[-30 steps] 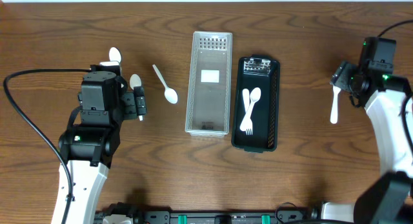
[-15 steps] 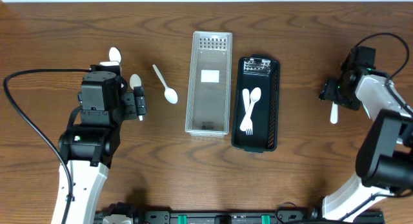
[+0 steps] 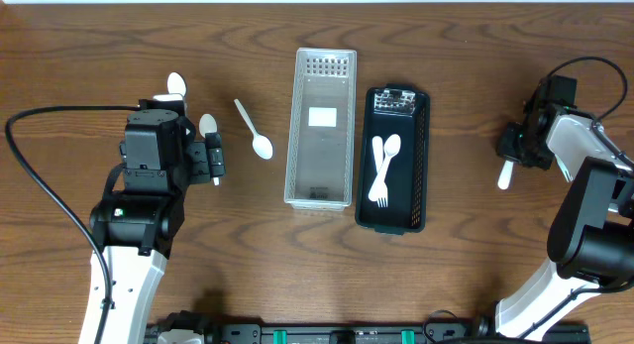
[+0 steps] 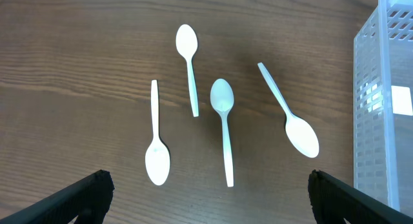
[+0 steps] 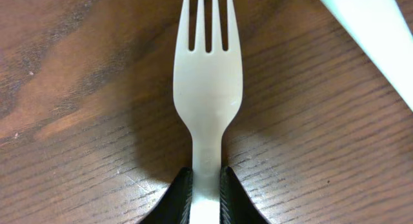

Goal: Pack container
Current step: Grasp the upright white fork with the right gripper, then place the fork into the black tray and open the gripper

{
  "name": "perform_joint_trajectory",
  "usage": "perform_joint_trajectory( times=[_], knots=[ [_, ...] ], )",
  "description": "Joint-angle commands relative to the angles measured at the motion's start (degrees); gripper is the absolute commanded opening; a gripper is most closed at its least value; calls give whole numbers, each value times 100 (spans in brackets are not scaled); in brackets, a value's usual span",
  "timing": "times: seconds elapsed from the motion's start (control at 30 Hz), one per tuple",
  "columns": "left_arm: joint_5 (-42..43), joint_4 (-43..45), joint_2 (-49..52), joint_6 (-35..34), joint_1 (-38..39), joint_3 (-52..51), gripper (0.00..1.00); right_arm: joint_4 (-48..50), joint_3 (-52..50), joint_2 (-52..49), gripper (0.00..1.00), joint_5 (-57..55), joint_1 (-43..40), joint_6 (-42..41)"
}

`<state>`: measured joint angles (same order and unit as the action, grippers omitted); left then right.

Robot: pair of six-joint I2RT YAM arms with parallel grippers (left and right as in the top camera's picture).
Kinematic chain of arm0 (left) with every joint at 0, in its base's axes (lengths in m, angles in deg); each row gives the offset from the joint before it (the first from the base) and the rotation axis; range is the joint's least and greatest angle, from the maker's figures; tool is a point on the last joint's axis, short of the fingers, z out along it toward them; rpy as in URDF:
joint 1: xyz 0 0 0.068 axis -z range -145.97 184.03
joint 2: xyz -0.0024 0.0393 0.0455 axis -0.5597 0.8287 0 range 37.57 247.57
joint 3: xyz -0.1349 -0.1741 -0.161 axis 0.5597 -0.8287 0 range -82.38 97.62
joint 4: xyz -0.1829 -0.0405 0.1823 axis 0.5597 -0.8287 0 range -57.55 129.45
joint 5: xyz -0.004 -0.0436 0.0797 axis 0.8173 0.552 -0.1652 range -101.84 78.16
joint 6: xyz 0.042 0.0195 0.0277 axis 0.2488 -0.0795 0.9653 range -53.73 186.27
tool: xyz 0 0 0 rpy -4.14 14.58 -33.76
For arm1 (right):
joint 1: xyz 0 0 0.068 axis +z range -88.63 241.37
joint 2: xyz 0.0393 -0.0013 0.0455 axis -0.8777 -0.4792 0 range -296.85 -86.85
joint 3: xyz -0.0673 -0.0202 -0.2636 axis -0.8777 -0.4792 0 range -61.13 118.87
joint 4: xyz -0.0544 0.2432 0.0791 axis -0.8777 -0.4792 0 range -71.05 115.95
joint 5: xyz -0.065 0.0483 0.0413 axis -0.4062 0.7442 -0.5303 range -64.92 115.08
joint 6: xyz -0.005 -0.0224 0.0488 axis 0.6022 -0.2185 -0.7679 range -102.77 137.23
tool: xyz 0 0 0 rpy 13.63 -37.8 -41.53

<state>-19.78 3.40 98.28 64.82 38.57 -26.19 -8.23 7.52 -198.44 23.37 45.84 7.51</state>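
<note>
The robot's right gripper should release the white plastic fork in the black container (image 3: 371, 152), along the container's side closest to the clear bin.
A black container (image 3: 424, 156) holds a white fork and spoon (image 3: 381, 171). Beside it on the left stands a clear slotted bin (image 3: 294, 136). At the far right my right gripper (image 3: 510, 146) is shut on the handle of a white plastic fork (image 5: 206, 88), which lies low over the wood with its tines pointing away from the jaws. My left gripper (image 4: 206, 198) hangs open above several white spoons (image 4: 223, 121), with nothing between its fingers (image 4: 90, 192). One spoon (image 3: 254, 129) lies between the left arm and the bin.
A second white utensil (image 5: 374, 37) crosses the top right corner of the right wrist view, close to the fork. The clear bin's wall (image 4: 387, 108) stands at the right of the left wrist view. A black cable loops left of the left arm.
My right gripper has closed on the fork's handle after standing open, and the fork has shifted slightly left and down. The left arm and the spoons have not moved.
</note>
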Motion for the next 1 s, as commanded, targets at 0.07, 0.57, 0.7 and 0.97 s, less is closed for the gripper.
perform_joint_trajectory(
  times=[0.07, 0.57, 0.7, 0.97],
  knots=[
    [-70, -20, -4, 39, -28, 127, 98, -317, -59, -157, 1, 179, -55, -313],
    [-70, -20, -4, 37, -28, 127, 98, -798, -31, 2439, 1, 1467, 656, -372],
    [-70, -20, -4, 37, -28, 127, 98, -824, -31, 2916, 1, 1460, 1427, -682],
    [-70, -20, -4, 39, -28, 127, 98, -765, -133, 2479, 1, 586, 3156, -1915]
  ],
)
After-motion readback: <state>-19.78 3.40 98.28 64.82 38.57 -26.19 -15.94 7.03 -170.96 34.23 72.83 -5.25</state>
